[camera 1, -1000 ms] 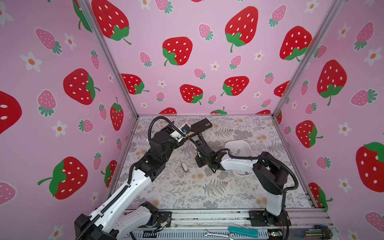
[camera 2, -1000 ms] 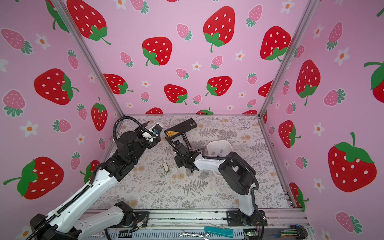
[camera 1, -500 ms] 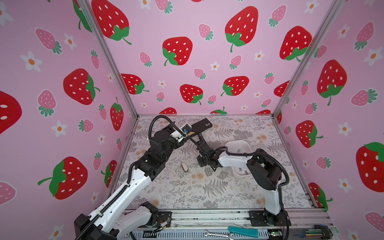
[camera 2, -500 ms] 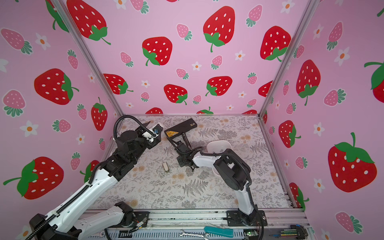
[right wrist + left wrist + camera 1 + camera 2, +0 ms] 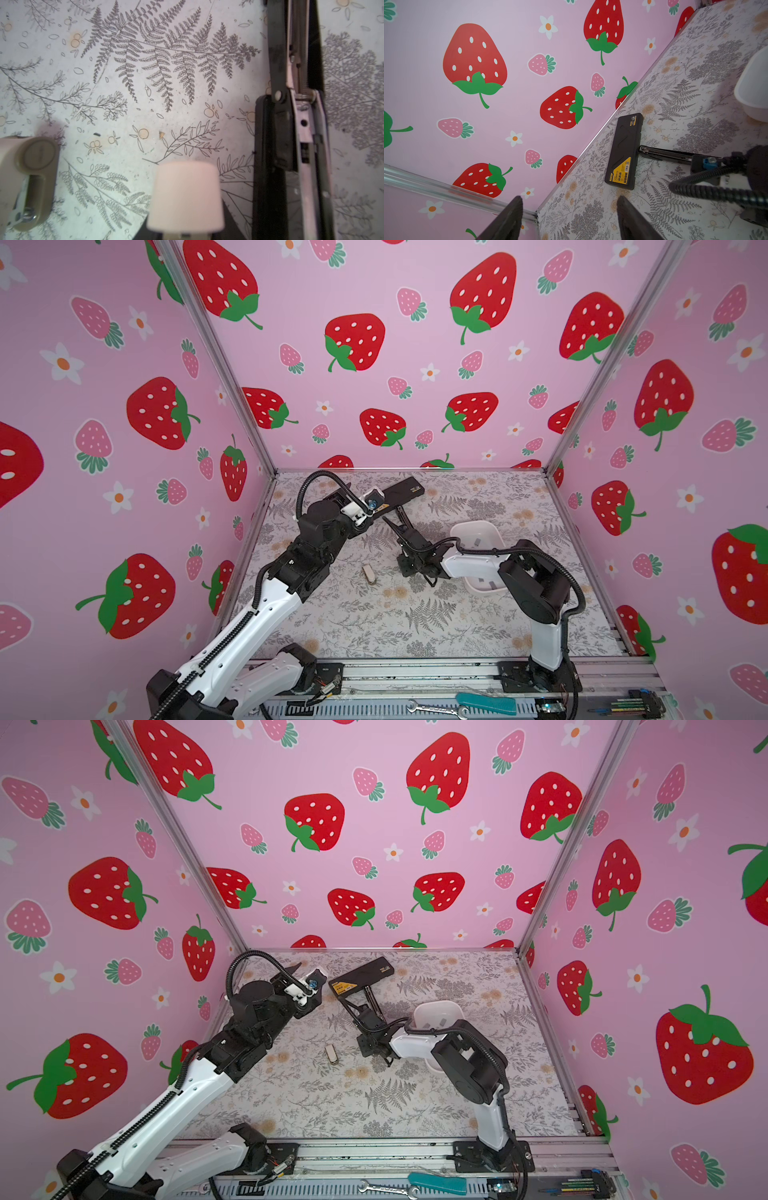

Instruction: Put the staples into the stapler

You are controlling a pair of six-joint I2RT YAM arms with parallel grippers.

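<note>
The small pale stapler, hanging low beside the rail's near end, will go down from my right gripper onto the table (image 5: pixel 410 574), between the beige object and the black stapler.
The black stapler (image 5: pixel 401 492) (image 5: pixel 365 973) (image 5: pixel 625 149) lies opened at the back of the table. Its metal rail (image 5: pixel 299 116) reaches toward my right gripper (image 5: pixel 404 570) (image 5: pixel 368 1050) (image 5: pixel 185 207). That gripper hangs low beside the rail's near end, shut on a small pale object that looks blurred. Grey staples (image 5: pixel 478 540) (image 5: pixel 444 1020) lie in the white bowl (image 5: pixel 473 524) (image 5: pixel 436 1004). My left gripper (image 5: pixel 305 973) (image 5: pixel 569 216) stands open and empty, left of the black stapler near the back corner.
A small beige object (image 5: pixel 369 573) (image 5: pixel 331 1053) (image 5: pixel 31 182) lies on the table just left of my right gripper. The right arm reaches over the bowl. A wrench (image 5: pixel 436 708) and a teal-handled tool (image 5: pixel 486 703) rest on the front rail. Pink walls close in three sides.
The right arm's elbow has swayed slightly while its gripper stays by the black stapler's rail. The left arm has not moved.
</note>
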